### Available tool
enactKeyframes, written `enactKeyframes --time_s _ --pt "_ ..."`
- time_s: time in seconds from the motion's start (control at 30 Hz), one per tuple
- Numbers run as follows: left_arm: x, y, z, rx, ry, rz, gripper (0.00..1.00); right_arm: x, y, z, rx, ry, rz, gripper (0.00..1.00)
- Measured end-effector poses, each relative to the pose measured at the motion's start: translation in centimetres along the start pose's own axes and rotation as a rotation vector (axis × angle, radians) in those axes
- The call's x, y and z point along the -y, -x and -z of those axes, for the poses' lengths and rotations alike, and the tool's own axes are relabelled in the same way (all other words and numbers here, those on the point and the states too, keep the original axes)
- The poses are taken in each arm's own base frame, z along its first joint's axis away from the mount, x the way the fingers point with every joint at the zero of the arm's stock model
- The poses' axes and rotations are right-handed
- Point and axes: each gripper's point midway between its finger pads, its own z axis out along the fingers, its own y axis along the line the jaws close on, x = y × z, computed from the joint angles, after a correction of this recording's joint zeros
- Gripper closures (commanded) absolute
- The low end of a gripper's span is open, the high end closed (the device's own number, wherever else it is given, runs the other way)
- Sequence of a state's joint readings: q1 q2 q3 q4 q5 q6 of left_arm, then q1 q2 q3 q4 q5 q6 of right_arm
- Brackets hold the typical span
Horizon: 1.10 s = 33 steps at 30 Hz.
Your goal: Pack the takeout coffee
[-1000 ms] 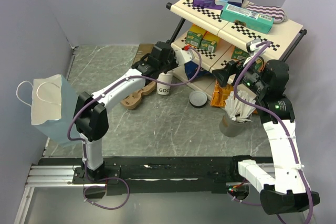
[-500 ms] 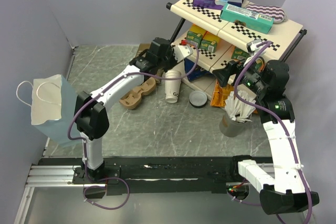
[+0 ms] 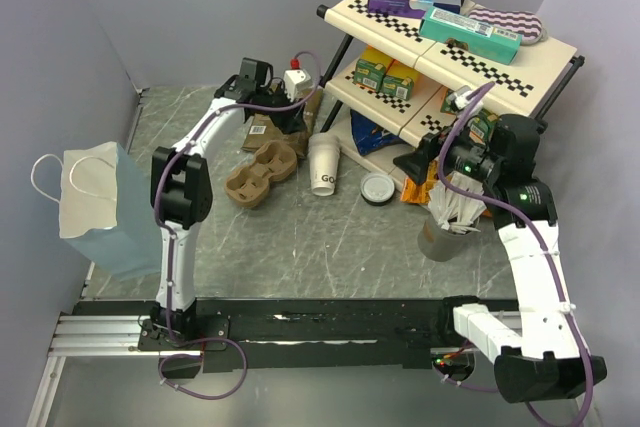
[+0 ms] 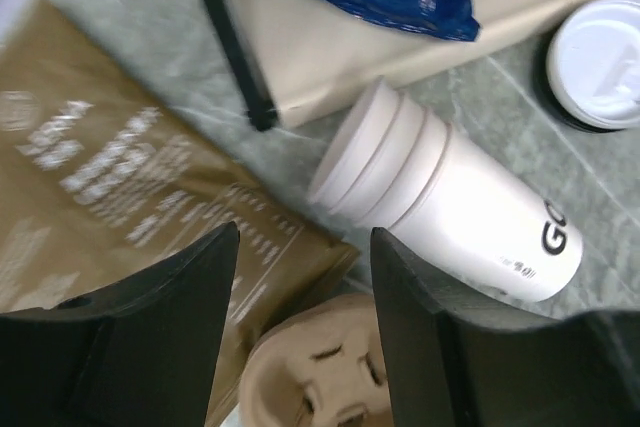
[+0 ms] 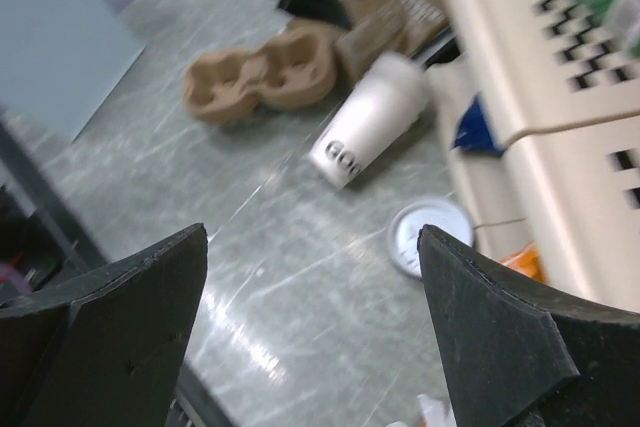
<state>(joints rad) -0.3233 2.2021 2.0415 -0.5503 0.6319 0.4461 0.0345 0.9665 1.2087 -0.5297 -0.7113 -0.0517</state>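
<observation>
The coffee cup is lying on its side with its rim toward the shelf, so next my left gripper grabs the cup's rim point(image 3: 323, 139) and sets the cup upright before packing it.
The takeout coffee cup point(image 3: 322, 167), white with "GO" print, appears to lie on its side on the table, rim toward the shelf. It shows nested rims in the left wrist view point(image 4: 450, 202) and also appears in the right wrist view point(image 5: 368, 119). Its round dark-rimmed lid point(image 3: 378, 188) point(image 4: 600, 52) point(image 5: 430, 235) lies apart, to the cup's right. My left gripper point(image 3: 288, 117) point(image 4: 303, 237) hangs open behind the cup, over the brown pouch point(image 4: 120, 177) and the pulp carrier point(image 4: 320, 377), holding nothing. My right gripper point(image 3: 415, 162) point(image 5: 312, 237) is open and empty above bare table, right of the lid.
A blue-and-white paper bag point(image 3: 100, 202) stands at the left edge. The checkered shelf rack point(image 3: 450, 47) fills the back right, one black leg point(image 4: 230, 42) close to the cup. A grey pot of white sticks point(image 3: 445, 222) stands under my right arm. The carrier point(image 3: 260, 169) lies left of the cup.
My left gripper opened, let go of the cup and drew back and to the left. The cup now rests on the table. The right arm shifted only slightly.
</observation>
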Motion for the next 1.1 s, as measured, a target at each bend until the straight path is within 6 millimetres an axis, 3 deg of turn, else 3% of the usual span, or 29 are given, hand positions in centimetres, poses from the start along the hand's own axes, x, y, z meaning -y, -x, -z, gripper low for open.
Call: enactKeyframes --time_s 0.1,0.3,0.53,0.83,1.1 --pt "0.3 -1.4 -1.6 0.030 -0.088 0.046 0.39 -0.6 -1.6 -0.4 -0.060 0.056 -0.027 0.09" --pt "1.0 -2.1 -4.5 0.104 -0.205 0.095 0.39 -0.8 -5.0 -1.1 -0.200 0.122 -0.107 0.09" --pt "0.7 -2.3 -6.9 0.166 -0.267 0.133 0.45 -0.5 -5.4 -1.4 -0.259 0.143 -0.122 0.08" --pt "2.6 -3.1 -6.5 0.154 -0.374 0.174 0.62 -0.1 -5.9 -1.8 -0.283 0.148 -0.126 0.08" --pt "4.7 -3.6 -5.2 0.119 -0.463 0.243 0.94 -0.2 -6.0 -1.8 -0.283 0.152 -0.121 0.08"
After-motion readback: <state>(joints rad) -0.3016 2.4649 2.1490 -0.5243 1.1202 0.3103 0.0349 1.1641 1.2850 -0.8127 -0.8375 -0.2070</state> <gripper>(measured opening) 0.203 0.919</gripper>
